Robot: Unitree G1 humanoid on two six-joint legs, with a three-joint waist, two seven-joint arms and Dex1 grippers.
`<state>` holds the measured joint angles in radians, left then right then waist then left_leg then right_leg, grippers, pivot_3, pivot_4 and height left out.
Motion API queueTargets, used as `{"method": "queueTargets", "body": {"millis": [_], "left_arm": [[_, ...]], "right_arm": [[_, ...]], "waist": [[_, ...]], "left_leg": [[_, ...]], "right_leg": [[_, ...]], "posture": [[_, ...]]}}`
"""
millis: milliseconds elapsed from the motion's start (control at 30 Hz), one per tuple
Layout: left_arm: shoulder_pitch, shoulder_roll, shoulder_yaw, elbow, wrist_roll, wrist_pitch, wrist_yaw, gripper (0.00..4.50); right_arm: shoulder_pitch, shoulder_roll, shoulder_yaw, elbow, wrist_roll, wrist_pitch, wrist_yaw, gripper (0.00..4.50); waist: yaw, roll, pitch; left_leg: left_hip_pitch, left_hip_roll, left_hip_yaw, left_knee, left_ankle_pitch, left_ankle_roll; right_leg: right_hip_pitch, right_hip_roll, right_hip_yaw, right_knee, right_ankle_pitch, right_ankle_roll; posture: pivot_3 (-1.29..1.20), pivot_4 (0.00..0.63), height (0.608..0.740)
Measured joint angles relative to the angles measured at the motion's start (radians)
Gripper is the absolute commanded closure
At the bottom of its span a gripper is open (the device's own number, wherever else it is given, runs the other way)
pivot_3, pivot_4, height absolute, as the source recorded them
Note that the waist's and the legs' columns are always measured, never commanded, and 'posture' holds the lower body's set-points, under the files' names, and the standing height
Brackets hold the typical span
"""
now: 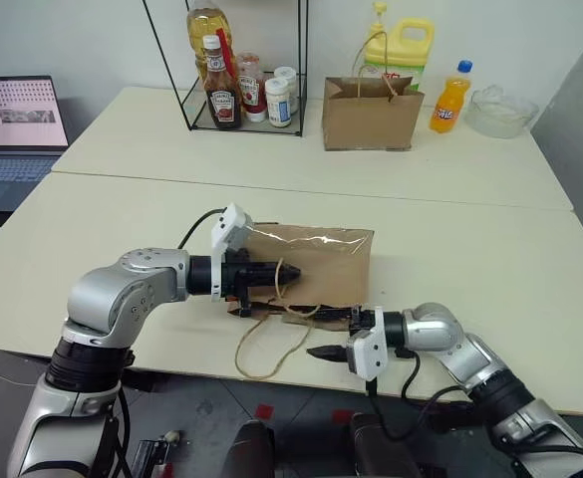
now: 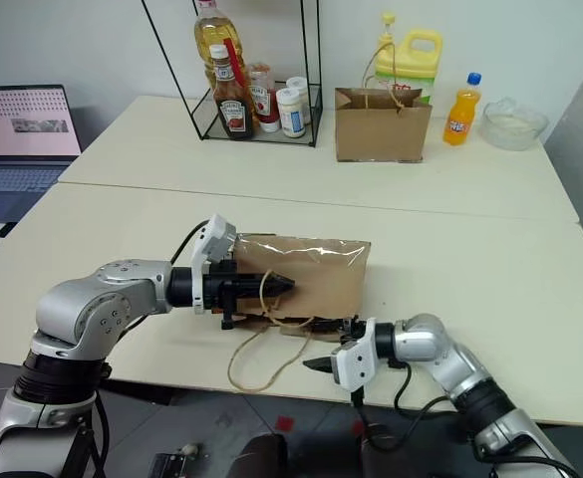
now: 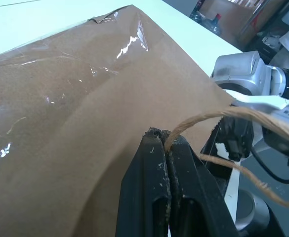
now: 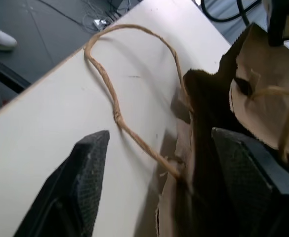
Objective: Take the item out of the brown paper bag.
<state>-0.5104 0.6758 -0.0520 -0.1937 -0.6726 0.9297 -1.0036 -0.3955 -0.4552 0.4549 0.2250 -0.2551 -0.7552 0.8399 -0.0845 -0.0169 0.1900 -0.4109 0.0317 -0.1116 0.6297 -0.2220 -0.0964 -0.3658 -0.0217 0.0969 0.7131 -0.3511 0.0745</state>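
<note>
The brown paper bag's opening is nearly shut, one handle loose; next my right gripper pinches the loose handle [image 1: 304, 338] and pulls the bag's opening open first.
The brown paper bag [image 1: 321, 257] lies flat and creased on the near table, its mouth toward the front edge. My left gripper [image 1: 289, 270] hovers over the bag's left part and is shut on one tan string handle [image 3: 208, 117], which runs out from between its fingertips [image 3: 156, 140]. The other handle [image 4: 109, 84] lies as a loop on the table and reaches close to the front edge. At the bag's mouth my right gripper [image 4: 164, 148] stands open, one finger beside the torn opening [image 4: 203, 108]. The item is hidden.
On the far table stand a neat upright paper bag [image 1: 371, 112], an orange soda bottle [image 1: 450, 98], a yellow jug [image 1: 403, 45], a glass bowl [image 1: 500, 112] and a wire rack [image 1: 241, 124] with a ketchup bottle [image 1: 221, 95]. A laptop [image 1: 17, 124] sits at the left.
</note>
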Motion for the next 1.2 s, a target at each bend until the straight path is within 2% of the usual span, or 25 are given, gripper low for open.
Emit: {"method": "queueTargets", "body": {"millis": [233, 267, 333, 567, 600, 833, 1000, 1200], "left_arm": [[0.000, 0.000, 0.000, 0.000, -0.002, 0.001, 0.007, 4.50], [0.000, -0.001, 0.000, 0.000, -0.003, 0.001, 0.009, 4.50], [0.000, -0.001, 0.000, 0.000, -0.008, 0.002, 0.010, 4.50], [-0.001, -0.001, 0.001, -0.003, -0.016, 0.003, 0.013, 4.50], [-0.001, -0.001, 0.001, -0.004, -0.017, 0.004, 0.014, 4.50], [-0.001, -0.001, 0.002, -0.005, -0.022, 0.004, 0.017, 4.50], [-0.001, -0.001, 0.002, -0.005, -0.022, 0.003, 0.020, 4.50], [-0.001, -0.001, 0.003, -0.005, -0.022, 0.002, 0.025, 4.50]], "right_arm": [[-0.047, 0.004, 0.034, 0.058, -0.002, -0.044, -0.010, 1.03], [-0.050, 0.005, 0.040, 0.057, 0.003, -0.038, -0.002, 1.20], [-0.051, 0.004, 0.051, 0.054, 0.009, -0.013, 0.019, 1.67], [-0.042, -0.023, 0.090, -0.006, 0.037, 0.115, 0.110, 4.28], [-0.041, -0.032, 0.095, -0.015, 0.040, 0.131, 0.122, 4.49], [-0.037, -0.056, 0.099, -0.103, 0.045, 0.267, 0.168, 4.49], [-0.027, -0.050, 0.093, -0.144, 0.103, 0.374, 0.203, 4.49], [-0.032, -0.045, 0.087, -0.140, 0.135, 0.393, 0.220, 4.33]], "waist": [[-0.002, 0.000, 0.000], [-0.002, 0.000, 0.000], [-0.002, 0.000, 0.000], [0.000, 0.000, 0.000], [0.000, 0.000, 0.000], [0.004, 0.000, 0.000], [0.004, 0.000, 0.000], [0.004, 0.000, 0.000]], "left_leg": [[0.003, 0.000, 0.000, -0.001, 0.000, 0.000], [0.005, 0.000, 0.000, -0.001, 0.000, 0.000], [0.012, 0.000, 0.000, -0.003, 0.000, 0.000], [0.013, 0.000, 0.000, -0.003, -0.001, 0.000], [0.013, 0.000, 0.000, -0.003, -0.001, 0.000], [0.013, 0.000, -0.001, -0.003, -0.001, 0.000], [0.013, 0.000, -0.001, -0.003, -0.001, 0.000], [0.012, 0.000, -0.001, -0.003, -0.001, 0.000]], "right_leg": [[0.004, 0.000, 0.000, 0.000, 0.000, 0.000], [0.005, 0.000, 0.000, -0.001, 0.000, 0.000], [0.013, 0.000, 0.000, -0.003, 0.000, 0.000], [0.016, 0.000, 0.000, -0.006, 0.000, -0.001], [0.016, 0.000, 0.000, -0.006, 0.000, -0.001], [0.017, 0.000, -0.001, -0.008, 0.000, -0.001], [0.017, 0.000, -0.001, -0.009, 0.000, -0.001], [0.016, 0.000, -0.001, -0.010, 0.000, -0.001]], "posture": [[0.00, 0.150, 0.740], [0.00, 0.150, 0.740], [0.00, 0.150, 0.740], [0.00, 0.150, 0.740], [0.00, 0.150, 0.740], [0.00, 0.150, 0.740], [0.00, 0.150, 0.740], [0.00, 0.150, 0.740]]}}
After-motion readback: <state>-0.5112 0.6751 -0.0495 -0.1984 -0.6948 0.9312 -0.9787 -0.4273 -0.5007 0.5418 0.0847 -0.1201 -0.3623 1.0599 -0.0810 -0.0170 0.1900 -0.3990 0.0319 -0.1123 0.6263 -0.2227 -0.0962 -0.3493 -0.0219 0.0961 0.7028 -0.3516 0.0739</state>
